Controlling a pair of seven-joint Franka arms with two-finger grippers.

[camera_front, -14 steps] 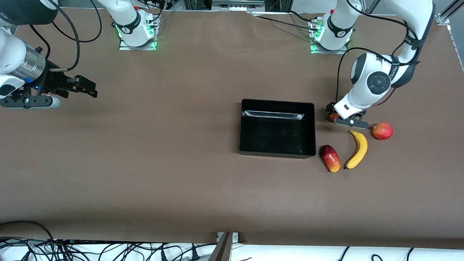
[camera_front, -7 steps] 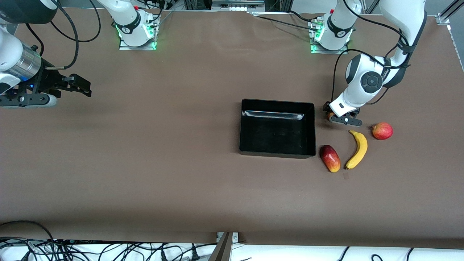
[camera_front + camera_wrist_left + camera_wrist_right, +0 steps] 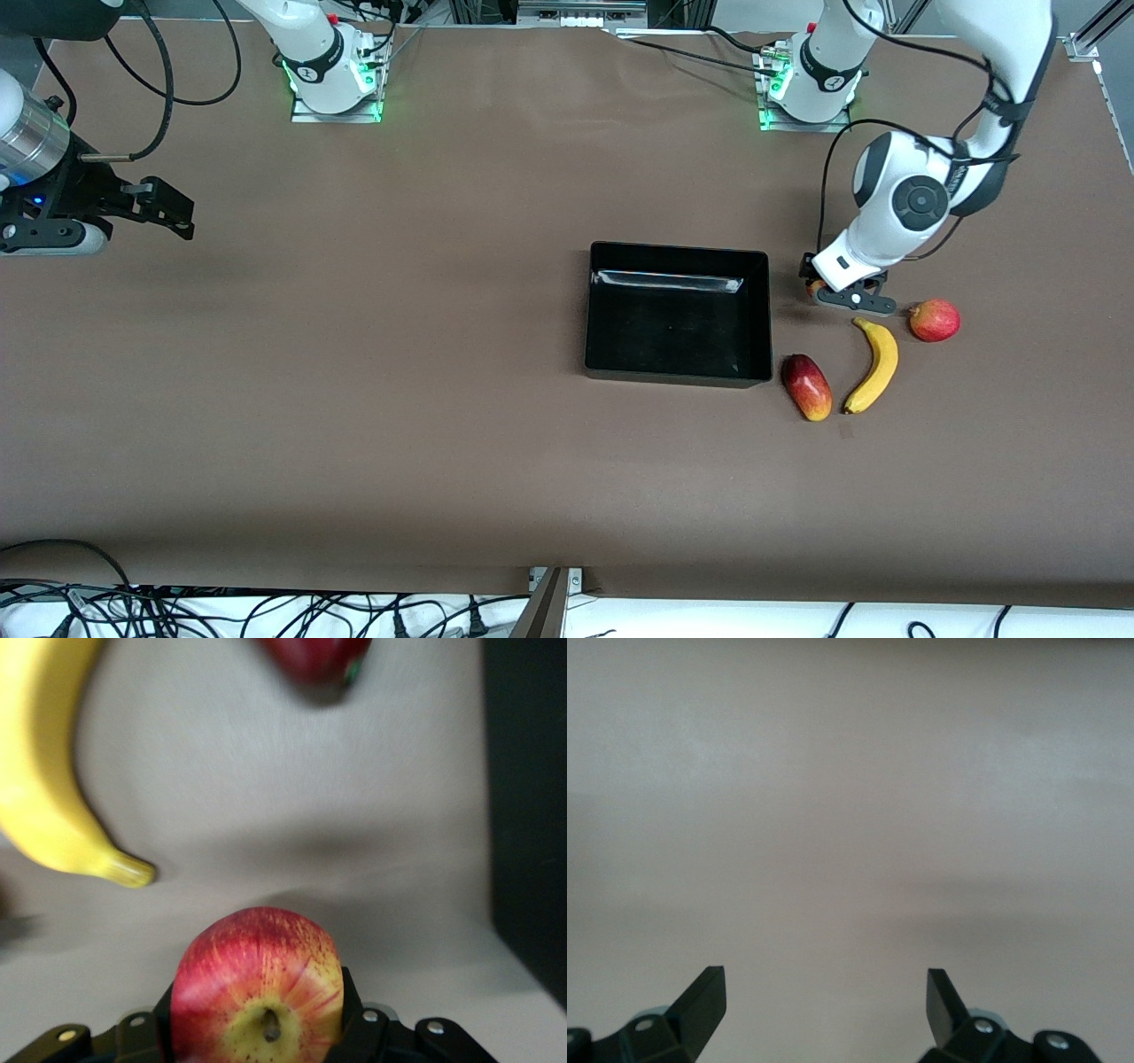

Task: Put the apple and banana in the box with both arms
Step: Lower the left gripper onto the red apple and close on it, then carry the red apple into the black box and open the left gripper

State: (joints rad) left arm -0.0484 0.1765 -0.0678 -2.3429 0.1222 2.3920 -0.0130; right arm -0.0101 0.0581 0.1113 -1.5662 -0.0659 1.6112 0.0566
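Observation:
Next, my left gripper lets go of the apple inside the black box, on the shiny streak's end (image 3: 713, 285) nearest the banana.
My left gripper (image 3: 826, 291) is shut on the apple (image 3: 257, 979), red with yellow streaks and a dimpled stem end, and holds it low beside the black box (image 3: 678, 251) at the left arm's end. In the front view only a sliver of the apple (image 3: 812, 286) shows. The banana (image 3: 875, 365) lies on the table nearer the front camera than that gripper; it also shows in the left wrist view (image 3: 44, 771). My right gripper (image 3: 168, 208) is open and empty over bare table at the right arm's end, with its fingertips (image 3: 704, 992) wide apart.
A pinkish-red round fruit (image 3: 935, 320) lies beside the banana toward the left arm's end. An oblong red-yellow fruit (image 3: 807, 386) lies between the banana and the box's near corner. The box's dark wall (image 3: 532, 815) shows in the left wrist view.
My right gripper has drawn back toward the right arm's end of the table. My left gripper has closed on the apple.

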